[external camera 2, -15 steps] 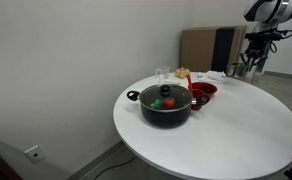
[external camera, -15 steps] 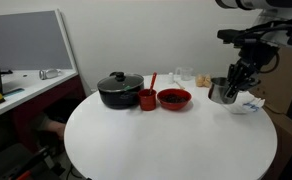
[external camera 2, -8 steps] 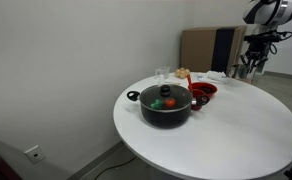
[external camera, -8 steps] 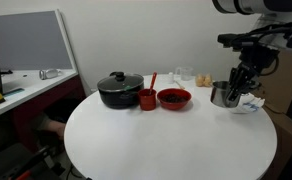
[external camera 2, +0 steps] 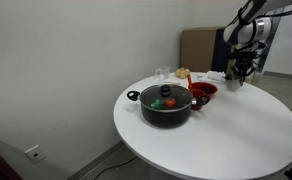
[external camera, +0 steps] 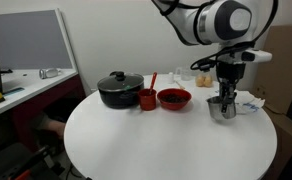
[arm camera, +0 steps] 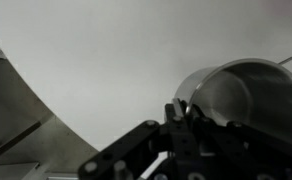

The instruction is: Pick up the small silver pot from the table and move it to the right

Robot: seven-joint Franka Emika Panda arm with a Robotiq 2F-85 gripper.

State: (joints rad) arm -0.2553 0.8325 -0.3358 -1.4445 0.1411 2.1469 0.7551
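My gripper is to set the small silver pot down. It will let go of it on the bare table (external camera: 236, 147) in front of the white cloth, near the table's edge. The pot now hangs low next to the cloth.
The small silver pot (external camera: 223, 109) hangs low at the right side of the round white table (external camera: 166, 145), next to a white cloth. My gripper (external camera: 226, 95) comes down from above and is shut on the pot's rim. In the other exterior view the pot (external camera 2: 233, 86) hangs at the table's far edge under the gripper (external camera 2: 233, 76). In the wrist view the pot (arm camera: 251, 90) fills the right side, with the fingers (arm camera: 181, 112) pinching its near rim.
A large black lidded pot (external camera: 120, 90), a red cup (external camera: 147, 99) and a red bowl (external camera: 174, 98) stand in a row left of the silver pot. A clear measuring jug, a small white bottle, a wooden spoon and some eggs are behind them. A white cloth (external camera: 249, 103) lies to the right. A grey desk (external camera: 26, 85) stands at far left.
The arm has swung into a new pose over the table, and the silver pot has come down from its raised position to just above the table, still in the gripper.
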